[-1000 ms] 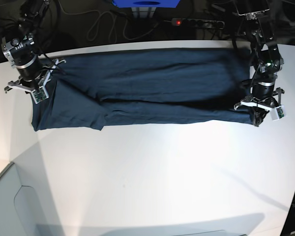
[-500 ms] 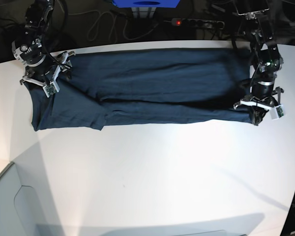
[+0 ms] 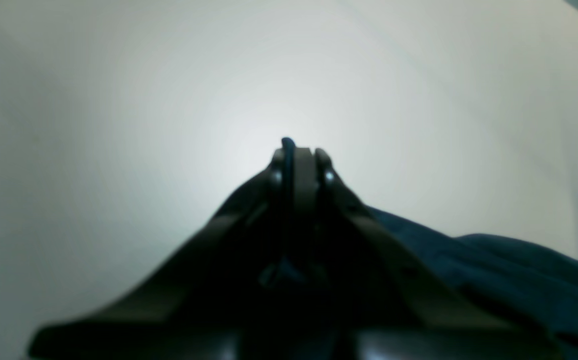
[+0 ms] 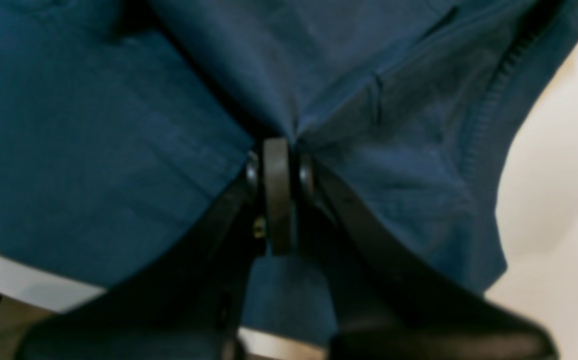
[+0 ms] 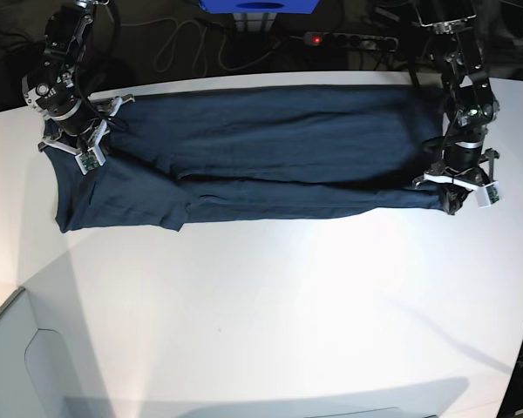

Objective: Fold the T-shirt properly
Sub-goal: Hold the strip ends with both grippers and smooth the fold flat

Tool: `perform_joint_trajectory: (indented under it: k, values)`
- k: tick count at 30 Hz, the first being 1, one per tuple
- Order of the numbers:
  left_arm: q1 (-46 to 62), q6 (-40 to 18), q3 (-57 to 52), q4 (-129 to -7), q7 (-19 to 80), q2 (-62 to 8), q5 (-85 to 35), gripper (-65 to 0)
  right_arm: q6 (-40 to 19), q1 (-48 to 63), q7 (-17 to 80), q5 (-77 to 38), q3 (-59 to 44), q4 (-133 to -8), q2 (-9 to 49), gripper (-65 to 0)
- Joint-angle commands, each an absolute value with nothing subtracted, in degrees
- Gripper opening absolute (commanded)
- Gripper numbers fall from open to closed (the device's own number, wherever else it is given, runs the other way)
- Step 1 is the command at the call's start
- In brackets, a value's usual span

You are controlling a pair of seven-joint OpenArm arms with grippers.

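Note:
I should use my left gripper to let go of the T-shirt's pinched corner just behind the front edge of the folded piece's end (image 5: 440, 186). The T-shirt now lies across the part of the table nearest my bases.
The dark navy T-shirt (image 5: 270, 152) lies as a long folded band across the far part of the white table (image 5: 270, 313). My left gripper (image 5: 450, 202) is at the band's right end, near its front corner. In the left wrist view it (image 3: 296, 152) is shut, with a thin edge of navy T-shirt cloth (image 3: 494, 270) pinched between the fingers. My right gripper (image 5: 80, 144) is at the band's left end. In the right wrist view it (image 4: 278, 150) is shut on a pinch of T-shirt cloth (image 4: 118, 125), next to a ribbed hem. The neck label is hidden.
A power strip with a red light (image 5: 314, 39), cables (image 5: 179, 43) and a blue box (image 5: 257, 7) lie behind the table's far edge. A grey panel (image 5: 17, 366) stands at the front left corner.
My right gripper has moved toward the table's far edge and a little inward over the cloth's left end. My left gripper has shifted slightly back, still at the right end.

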State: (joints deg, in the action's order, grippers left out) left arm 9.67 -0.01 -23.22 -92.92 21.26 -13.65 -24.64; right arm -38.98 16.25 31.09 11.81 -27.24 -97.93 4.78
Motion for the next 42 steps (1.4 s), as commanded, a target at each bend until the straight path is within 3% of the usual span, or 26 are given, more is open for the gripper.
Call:
perform_joint_trajectory:
  k: [1,10,42]
  values:
    - [9.1,0.0,-23.5,-93.8,19.6,-14.5,-24.8,-65.0,-40.0,16.0,29.2,11.2,-27.6,-99.2,5.8,-64.8]
    - [8.8,0.0,-23.5,-94.4,19.6,-14.7,-24.8,-65.0,-40.0,16.2,28.9,11.2,-31.3,-106.7,5.9,-64.8]
    - [14.5,0.0,-23.6,-90.2,19.6,-15.7,-24.9,-65.0,-40.0,17.5,28.6,11.5,-31.0,-106.9,6.2,-64.8]
